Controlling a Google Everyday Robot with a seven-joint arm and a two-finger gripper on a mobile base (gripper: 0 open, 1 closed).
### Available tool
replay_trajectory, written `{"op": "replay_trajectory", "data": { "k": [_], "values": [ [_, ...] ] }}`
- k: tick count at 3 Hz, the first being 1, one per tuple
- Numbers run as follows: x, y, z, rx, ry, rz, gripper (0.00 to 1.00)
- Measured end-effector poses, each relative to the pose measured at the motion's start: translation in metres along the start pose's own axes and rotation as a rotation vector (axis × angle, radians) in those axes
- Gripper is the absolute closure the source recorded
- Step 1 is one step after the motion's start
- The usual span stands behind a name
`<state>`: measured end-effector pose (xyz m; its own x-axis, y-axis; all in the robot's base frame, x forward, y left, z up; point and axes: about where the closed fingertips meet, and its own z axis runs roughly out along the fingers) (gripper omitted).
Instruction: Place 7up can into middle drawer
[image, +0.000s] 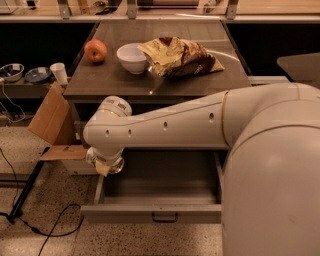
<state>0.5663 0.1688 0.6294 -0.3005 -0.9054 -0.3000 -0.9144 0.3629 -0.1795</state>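
Next, my gripper lets go of the 7up can inside the middle drawer's front corner (115, 193), on the side toward the cardboard box.
The middle drawer (150, 213) is pulled open below the table, with a small dark handle on its grey front and a bare inside. My white arm reaches from the right across the open drawer. My gripper (106, 165) hangs from the wrist over the drawer's left edge, near its back left corner. A silvery, yellowish round shape shows at the gripper's end. I cannot tell whether it is the 7up can. No green-and-white can shows anywhere else in view.
On the table (100, 85) stand a red apple (95, 50), a white bowl (132, 57) and a crumpled chip bag (180, 57). A cardboard box (50, 120) stands left of the drawer. A paper cup (60, 74) and bowls (12, 72) sit far left. Cables (50, 227) lie on the floor.
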Motion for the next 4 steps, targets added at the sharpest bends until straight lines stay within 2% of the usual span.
{"op": "replay_trajectory", "data": {
  "k": [1,2,4],
  "values": [
    [0.004,0.018,0.041,-0.022,-0.017,0.005,1.0],
    [0.009,0.027,0.079,-0.038,-0.034,0.038,1.0],
    [0.029,0.034,0.142,-0.069,-0.046,0.152,1.0]
  ]
}}
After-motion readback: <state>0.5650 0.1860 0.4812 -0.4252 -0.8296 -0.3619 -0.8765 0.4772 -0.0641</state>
